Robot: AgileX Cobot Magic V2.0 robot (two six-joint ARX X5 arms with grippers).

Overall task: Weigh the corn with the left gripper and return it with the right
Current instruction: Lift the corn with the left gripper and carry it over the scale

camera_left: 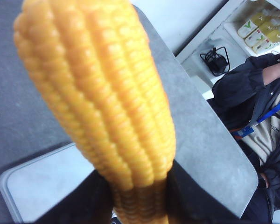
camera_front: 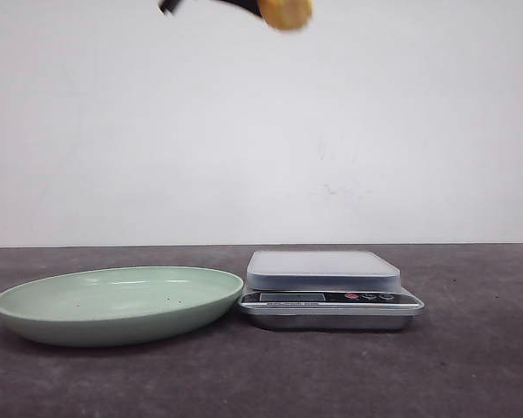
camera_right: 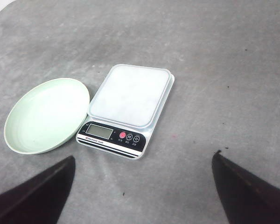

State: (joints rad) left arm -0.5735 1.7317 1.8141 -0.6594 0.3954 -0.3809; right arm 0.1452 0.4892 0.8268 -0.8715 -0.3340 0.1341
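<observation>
The left gripper will release the corn on the scale's white platform [camera_front: 296, 244], toward the side of the platform near the green plate.
The corn [camera_front: 285, 12] is a yellow-orange cob piece held high at the top edge of the front view, above the scale [camera_front: 324, 272]. In the left wrist view the corn [camera_left: 102, 98] fills the frame, clamped between the dark fingers [camera_left: 84, 205] of my left gripper [camera_left: 140, 205], with the scale's white platform [camera_left: 42, 182] below. My right gripper [camera_right: 142, 186] is open and empty, held above the table in front of the scale [camera_right: 129, 95] and the green plate [camera_right: 23, 140].
The green plate [camera_front: 35, 318] stands empty left of the scale, almost touching it. A seated person [camera_left: 256, 116] and a shelf with bottles [camera_left: 263, 23] show beyond the table's edge in the left wrist view.
</observation>
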